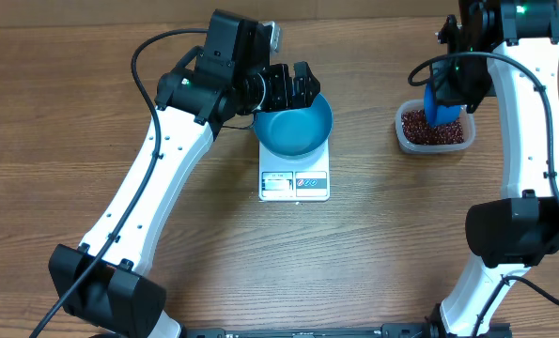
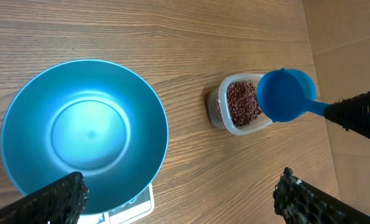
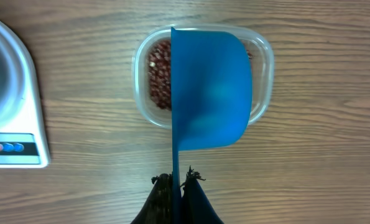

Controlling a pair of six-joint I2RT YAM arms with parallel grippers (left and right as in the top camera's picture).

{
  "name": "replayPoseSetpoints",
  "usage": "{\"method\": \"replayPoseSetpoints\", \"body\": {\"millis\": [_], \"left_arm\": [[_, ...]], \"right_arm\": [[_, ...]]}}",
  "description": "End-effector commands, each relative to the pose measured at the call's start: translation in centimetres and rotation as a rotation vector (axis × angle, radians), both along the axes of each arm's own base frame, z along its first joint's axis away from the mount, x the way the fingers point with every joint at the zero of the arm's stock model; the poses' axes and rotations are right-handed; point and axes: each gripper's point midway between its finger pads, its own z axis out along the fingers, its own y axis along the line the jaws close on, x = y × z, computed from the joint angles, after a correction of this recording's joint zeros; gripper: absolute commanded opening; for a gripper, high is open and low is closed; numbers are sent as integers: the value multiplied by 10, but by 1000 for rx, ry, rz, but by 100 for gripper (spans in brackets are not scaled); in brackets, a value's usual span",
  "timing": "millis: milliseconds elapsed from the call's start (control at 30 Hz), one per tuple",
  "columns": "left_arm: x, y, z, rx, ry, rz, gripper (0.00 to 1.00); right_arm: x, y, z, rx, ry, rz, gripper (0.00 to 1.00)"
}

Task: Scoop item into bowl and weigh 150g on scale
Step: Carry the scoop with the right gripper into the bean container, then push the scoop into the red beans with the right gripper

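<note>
The blue scoop is held far back on its handle in my right gripper, so I need to rest the scoop in the beans and grip the handle nearer its cup (image 3: pixel 176 154).
The bright blue bowl (image 1: pixel 294 131) stands on the white scale (image 1: pixel 294 185), and no beans show inside the bowl (image 2: pixel 85 134). My left gripper (image 1: pixel 293 84) hovers open over the bowl's far rim, one finger (image 2: pixel 54 202) above the bowl and nothing between them. The red-brown beans (image 1: pixel 420 124) lie in a clear tub (image 1: pixel 403 136) at the right. My right gripper (image 3: pixel 177 183) is shut on the thin handle of a blue scoop (image 3: pixel 209 87), held on edge above the beans (image 3: pixel 161 74). The scoop hides much of the tub.
A corner of the scale (image 2: pixel 132 208) peeks out under the bowl. Bare wooden table lies between the scale (image 3: pixel 17 124) and the tub (image 3: pixel 265 62). The white arm links (image 1: pixel 157 178) cross the table's left and right sides.
</note>
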Motion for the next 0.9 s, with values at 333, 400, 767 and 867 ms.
{"method": "replayPoseSetpoints", "body": {"millis": [333,400,767,867], "left_arm": [[1,4,8,14,-35,-6,100],[1,4,8,15,-34,-6,100],[1,4,7,16,-30,-5,100],[1,4,7,16,-30,-5,100]], "right_arm": [[-10,-21,-55,-122,124,38,4],[-6,-21,-63,-120,113,38,4],[-1,-21,-79,-121,107,42,11],[-1,-21,-79,-121,104,41,16]]}}
